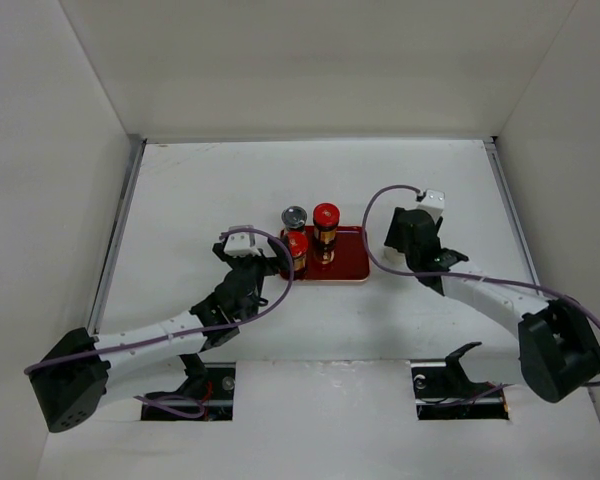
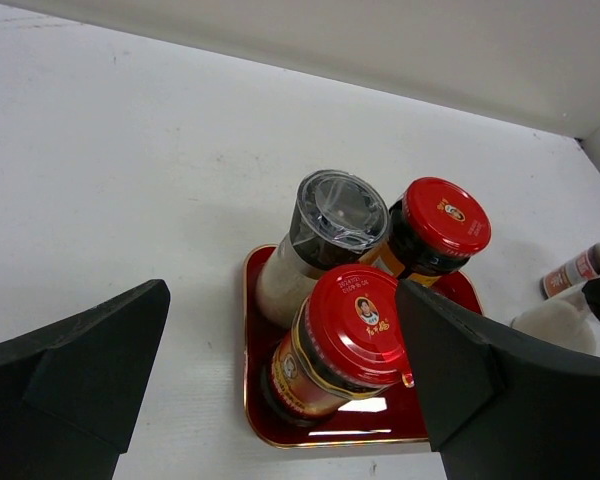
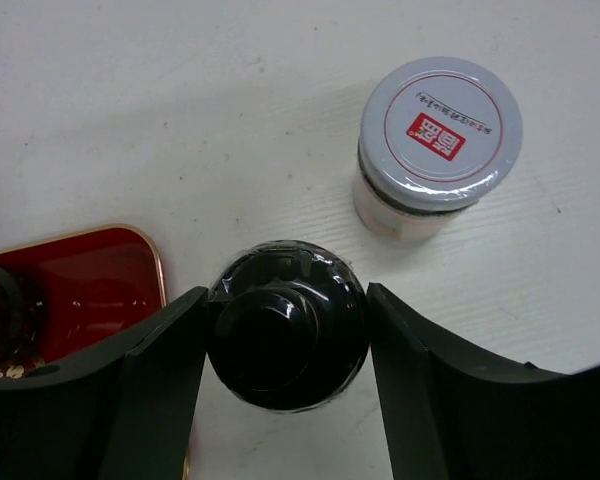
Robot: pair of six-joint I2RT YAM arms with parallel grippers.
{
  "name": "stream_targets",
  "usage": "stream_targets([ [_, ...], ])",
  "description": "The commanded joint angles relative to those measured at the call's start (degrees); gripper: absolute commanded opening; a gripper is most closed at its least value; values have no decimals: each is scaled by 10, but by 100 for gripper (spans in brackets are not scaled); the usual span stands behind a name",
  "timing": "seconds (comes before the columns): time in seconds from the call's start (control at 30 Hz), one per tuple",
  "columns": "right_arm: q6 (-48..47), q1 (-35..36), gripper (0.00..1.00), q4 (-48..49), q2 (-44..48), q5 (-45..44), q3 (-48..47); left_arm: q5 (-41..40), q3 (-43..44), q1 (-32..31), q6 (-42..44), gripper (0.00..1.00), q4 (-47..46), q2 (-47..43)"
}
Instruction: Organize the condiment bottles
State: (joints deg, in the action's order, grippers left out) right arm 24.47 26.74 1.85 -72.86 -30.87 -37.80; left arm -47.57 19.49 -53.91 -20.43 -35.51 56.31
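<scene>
The robot's right gripper should release the dark-capped bottle on the red tray (image 1: 325, 268), just in front of the back red-capped jar.
A red tray (image 1: 350, 262) holds three condiment bottles: a red-capped jar (image 1: 296, 243) at its near left, a second red-capped jar (image 1: 326, 213) behind it, and a clear-capped shaker (image 1: 294, 216) with whitish contents. My left gripper (image 2: 280, 300) is open wide and empty, just left of the near red-capped jar (image 2: 352, 325). My right gripper (image 3: 285, 300) is shut on a dark-capped bottle (image 3: 285, 335) right of the tray. A grey-capped jar (image 3: 440, 125) with whitish contents stands on the table beside it.
The tray's right edge (image 3: 90, 270) lies just left of my right gripper (image 1: 412, 240). White walls enclose the table at the back and both sides. In the left wrist view the held bottle (image 2: 580, 268) and the whitish jar (image 2: 550, 325) show at the far right.
</scene>
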Motion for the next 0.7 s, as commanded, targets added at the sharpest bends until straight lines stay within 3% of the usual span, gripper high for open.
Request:
stream_targets([
  [0.0,2,21,56,38,56,-43,4,5,-1,6,-8,100,-33,1],
  [0.13,-13,100,55,24,133,-61,9,5,-3,6,-8,100,-33,-5],
  [0.23,0,160,56,35,138,-55,5,4,-1,8,-10,100,-33,-1],
  [0.47,-5,260,57,119,6,-61,-54,4,1,4,-12,100,-39,15],
  [0.67,-16,277,57,151,-78,-68,-103,5,-2,5,-13,100,-40,18],
])
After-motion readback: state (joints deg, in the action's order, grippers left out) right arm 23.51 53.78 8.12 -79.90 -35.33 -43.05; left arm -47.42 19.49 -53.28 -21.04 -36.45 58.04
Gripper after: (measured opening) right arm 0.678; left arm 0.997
